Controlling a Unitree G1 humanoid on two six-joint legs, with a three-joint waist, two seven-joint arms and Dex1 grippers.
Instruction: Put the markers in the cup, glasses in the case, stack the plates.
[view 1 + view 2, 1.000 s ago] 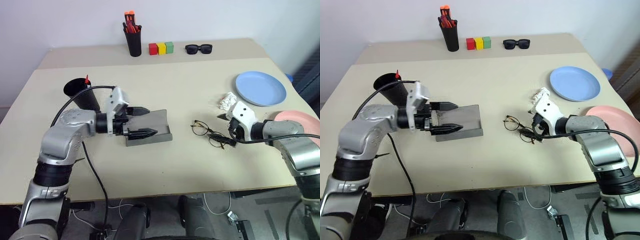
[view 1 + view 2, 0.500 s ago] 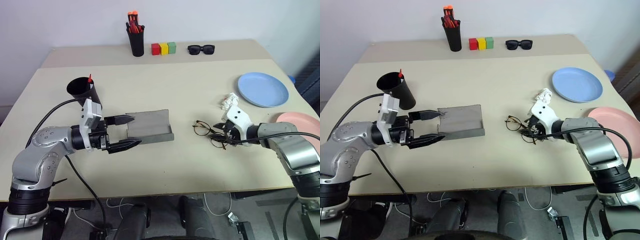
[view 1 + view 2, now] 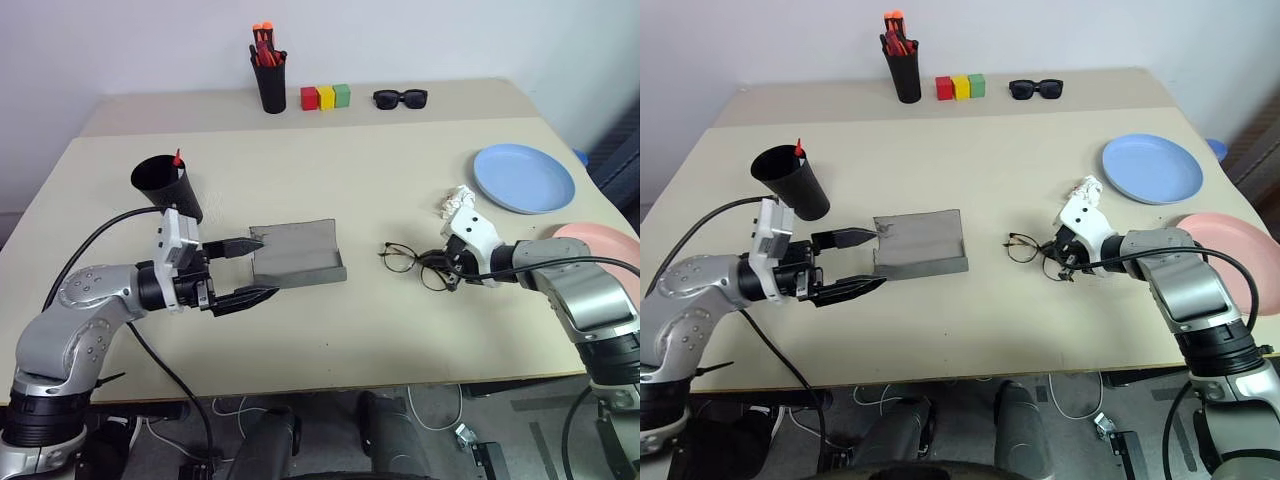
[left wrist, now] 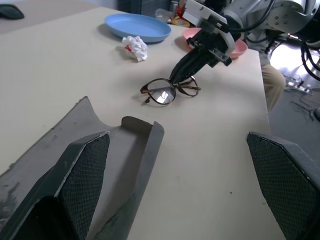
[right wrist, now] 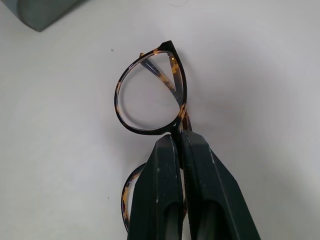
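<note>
Next, my right gripper releases the glasses in the near trough of the open grey case (image 3: 295,266), along the front side of the case.
The tortoiseshell glasses (image 3: 408,262) lie on the table right of centre. My right gripper (image 5: 179,141) is shut on their bridge, between the two lenses. The grey case (image 3: 296,256) lies open mid-table. My left gripper (image 3: 266,267) is open just left of it, fingers level and pointing at its near-left corner, holding nothing. In the left wrist view the case (image 4: 125,150) lies mostly behind the left finger, with bare table filling most of the gap between my fingers (image 4: 82,165). The black cup (image 3: 166,186) stands at the left with the red tip of a marker (image 3: 177,158) poking out. The blue plate (image 3: 524,178) and the pink plate (image 3: 600,241) sit apart at the right.
A crumpled white paper (image 3: 457,203) lies between the glasses and the blue plate. At the back stand a black pen holder (image 3: 268,85) with orange-capped pens, three coloured blocks (image 3: 323,97) and black sunglasses (image 3: 400,98). The pink plate sits at the table's right edge.
My right gripper has closed on the glasses' bridge. My left gripper has drawn back from over the case to its left side, staying open.
</note>
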